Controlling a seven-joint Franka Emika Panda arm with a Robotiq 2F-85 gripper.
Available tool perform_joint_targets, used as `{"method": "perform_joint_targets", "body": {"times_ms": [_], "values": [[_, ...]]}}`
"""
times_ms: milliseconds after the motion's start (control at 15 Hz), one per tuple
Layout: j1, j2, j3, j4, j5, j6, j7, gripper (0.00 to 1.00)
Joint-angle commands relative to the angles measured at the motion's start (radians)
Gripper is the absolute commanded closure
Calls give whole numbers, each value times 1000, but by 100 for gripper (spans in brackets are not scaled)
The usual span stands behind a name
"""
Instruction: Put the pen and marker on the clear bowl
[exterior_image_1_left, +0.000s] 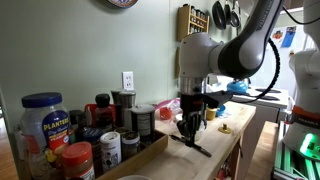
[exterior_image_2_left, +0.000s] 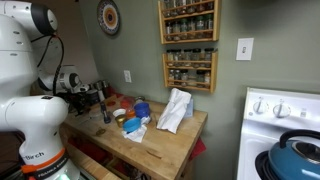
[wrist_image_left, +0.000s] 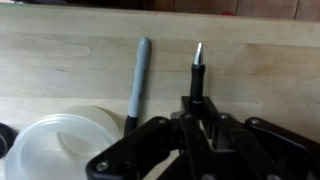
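The robot's gripper needs to release the black pen in the clear bowl (exterior_image_1_left: 197, 121) (wrist_image_left: 64, 145) next to the far end of the grey marker.
In the wrist view my gripper (wrist_image_left: 197, 115) is shut on a black pen (wrist_image_left: 198, 72), whose silver tip points away from me over the wooden counter. A grey marker (wrist_image_left: 139, 78) lies flat on the counter just left of the pen, apart from it. The clear bowl (wrist_image_left: 50, 150), whitish and translucent, sits at the lower left, next to the marker's near end. In both exterior views the gripper (exterior_image_1_left: 190, 125) (exterior_image_2_left: 80, 111) hangs low over the counter, and in an exterior view the pen (exterior_image_1_left: 200, 146) slants down from it.
Several jars and cans (exterior_image_1_left: 78, 158) crowd one end of the counter, among them a blue-lidded jar (exterior_image_1_left: 42, 120). A white cloth (exterior_image_2_left: 175, 110) and a blue dish (exterior_image_2_left: 142, 110) sit further along. A stove with a blue kettle (exterior_image_2_left: 295, 155) stands beyond the counter's end.
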Motion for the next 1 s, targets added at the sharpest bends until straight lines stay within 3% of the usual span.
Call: {"method": "perform_joint_targets", "body": {"times_ms": [0, 200, 467, 733, 933], "values": [[-25, -190, 29, -69, 28, -114, 29, 97], [-68, -304, 34, -127, 7, -155, 6, 97], [-133, -382, 25, -243, 26, -60, -47, 97], [-183, -390, 25, -310, 24, 66, -100, 97], [-214, -335, 28, -284, 16, 104, -137, 97]]}}
